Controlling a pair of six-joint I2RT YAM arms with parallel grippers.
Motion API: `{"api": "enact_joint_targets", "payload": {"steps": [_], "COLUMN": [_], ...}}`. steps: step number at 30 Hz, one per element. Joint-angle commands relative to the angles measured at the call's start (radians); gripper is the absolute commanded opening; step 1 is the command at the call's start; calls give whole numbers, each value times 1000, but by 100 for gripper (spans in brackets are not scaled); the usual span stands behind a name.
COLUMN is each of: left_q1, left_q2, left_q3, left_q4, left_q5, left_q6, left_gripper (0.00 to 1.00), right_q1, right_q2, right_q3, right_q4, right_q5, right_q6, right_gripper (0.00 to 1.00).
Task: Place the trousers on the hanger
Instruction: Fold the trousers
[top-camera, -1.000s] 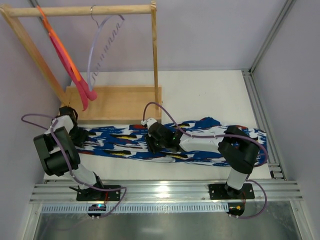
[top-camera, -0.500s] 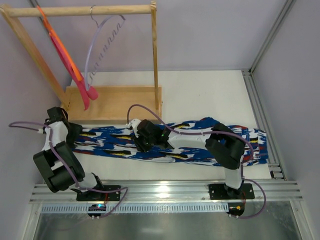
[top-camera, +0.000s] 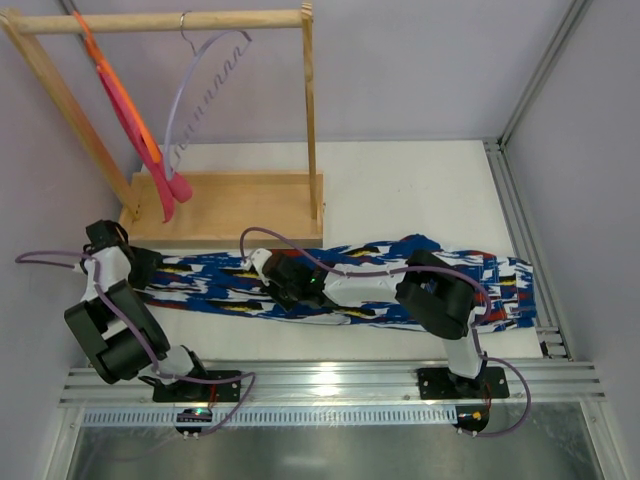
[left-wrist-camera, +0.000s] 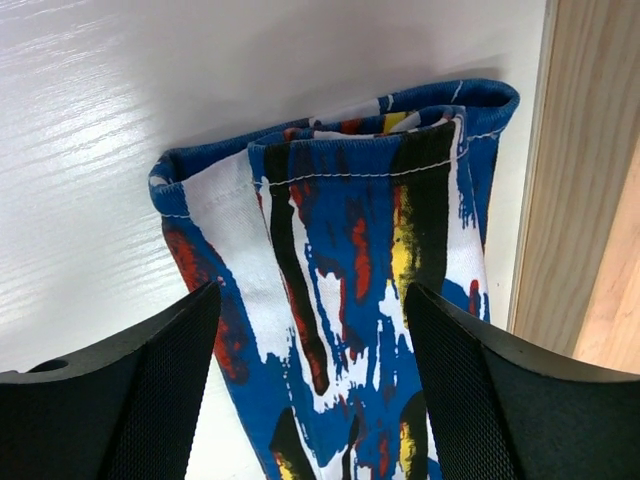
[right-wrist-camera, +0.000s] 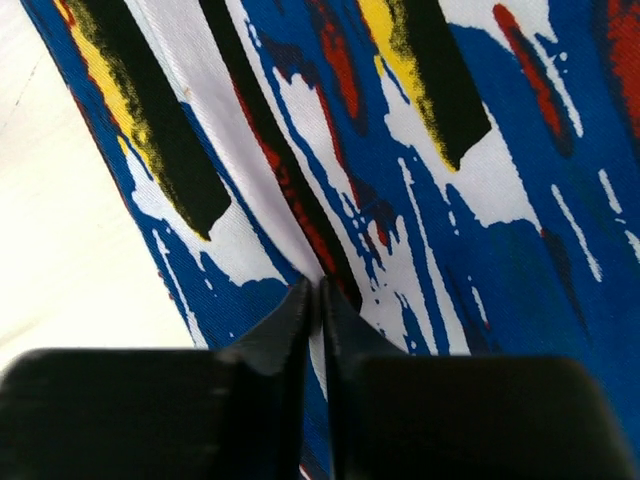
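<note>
The corner of the trousers' top hem sits in from the lower hem's corner, so next my left gripper pinches the top hem's corner (left-wrist-camera: 262, 166) and pulls it away from the rack.
The trousers (top-camera: 215, 285), in a blue, white, red and black print, lie stretched left to right across the white table. The pale hanger (top-camera: 195, 100) hangs by its hook from the wooden rail at the back left. My left gripper (top-camera: 148, 266) is low over the trousers' left end; in the left wrist view it (left-wrist-camera: 310, 300) is open, and the hem (left-wrist-camera: 340, 190) lies flat between and beyond its fingers. My right gripper (top-camera: 272, 277) sits on the trousers left of their middle. In the right wrist view it (right-wrist-camera: 320, 292) is shut, pinching a ridge of the printed cloth (right-wrist-camera: 450, 200).
A wooden rack with a flat base (top-camera: 240, 205) stands at the back left, just behind the trousers; its edge (left-wrist-camera: 590, 200) shows beside the hem. An orange hanger with a pink-red cloth (top-camera: 135, 120) hangs on the rail. Aluminium rails (top-camera: 520, 230) bound the table's right side.
My left gripper has opened and slid left to the trousers' end. My right gripper has moved left along the trousers and closed on the cloth.
</note>
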Motion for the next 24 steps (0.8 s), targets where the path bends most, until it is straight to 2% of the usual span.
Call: {"api": "enact_joint_targets", "payload": {"steps": [1,12,16,18,24], "left_q1": [7,9,13,13,16], "left_q2": [-47,-11,16,27,18], "left_q3": [-13,-2,25,19,-19], "left_q4": [35,15,-23,-6,119], "left_q5": [16,8,-87,-138,-90], "left_q6": [26,-4,15,19,-11], "left_gripper": [76,73,70,69,61], "right_q1": [1,1,0,1,0], "right_q2": [-8,-41,-25,-27,-33], "right_q3": [33,44,54,50,24], "right_q4": [4,36,18,11,28], "right_q5": [63,-47,-85,-88,-104], "right_q6": [5,80,83,87,106], "right_gripper": [4,4,4,4,4]}}
